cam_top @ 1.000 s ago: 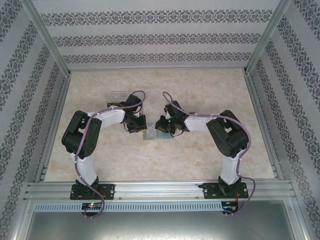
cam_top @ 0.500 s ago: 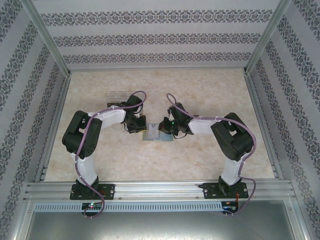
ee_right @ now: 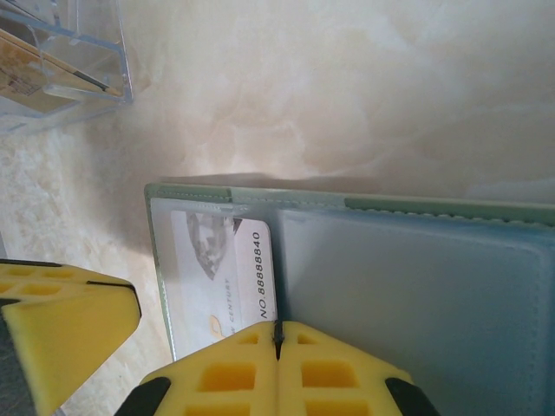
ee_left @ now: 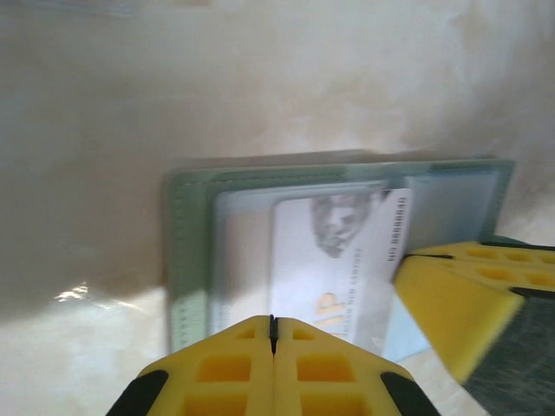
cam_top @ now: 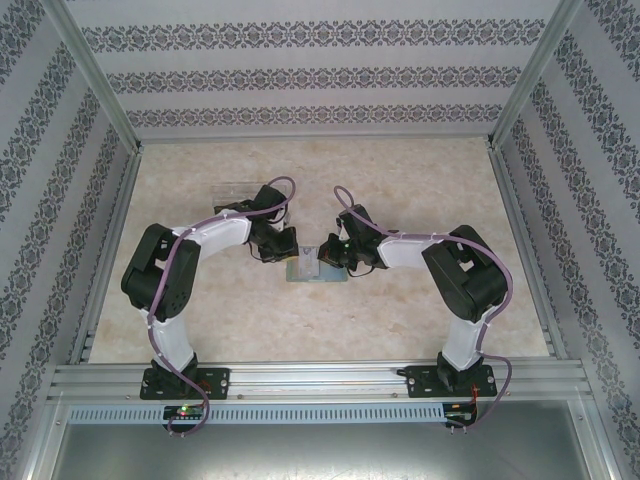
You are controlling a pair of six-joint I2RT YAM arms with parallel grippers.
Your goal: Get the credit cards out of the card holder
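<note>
The credit card's other end still sits in the clear pocket, so the robot's right gripper should open, grab the number edge [ee_right: 262,273] and pull the card farther out.
The card holder [cam_top: 312,269] lies open on the table between the two arms, a pale green bifold [ee_left: 186,251] with clear inner pockets [ee_right: 416,295]. A whitish credit card [ee_left: 342,260] with a printed number sits inside one pocket [ee_right: 227,264]. My left gripper [ee_left: 273,322] is shut, its yellow tips over the card's near edge [cam_top: 286,250]. My right gripper [ee_right: 277,329] is also shut, its tips at the holder's middle fold beside the card [cam_top: 326,255]. Each wrist view catches the other gripper's yellow finger at its edge. Nothing shows between either pair of fingers.
A clear plastic tray [cam_top: 235,191] stands behind the left gripper, with a yellowish card inside [ee_right: 30,69]. Metal rails [cam_top: 310,378] border the marble table at the front, and patterned walls close in the sides and back.
The right arm's elbow has swung outward to the right while its gripper stayed at the holder. The left gripper has edged slightly toward the holder. Both stay shut.
</note>
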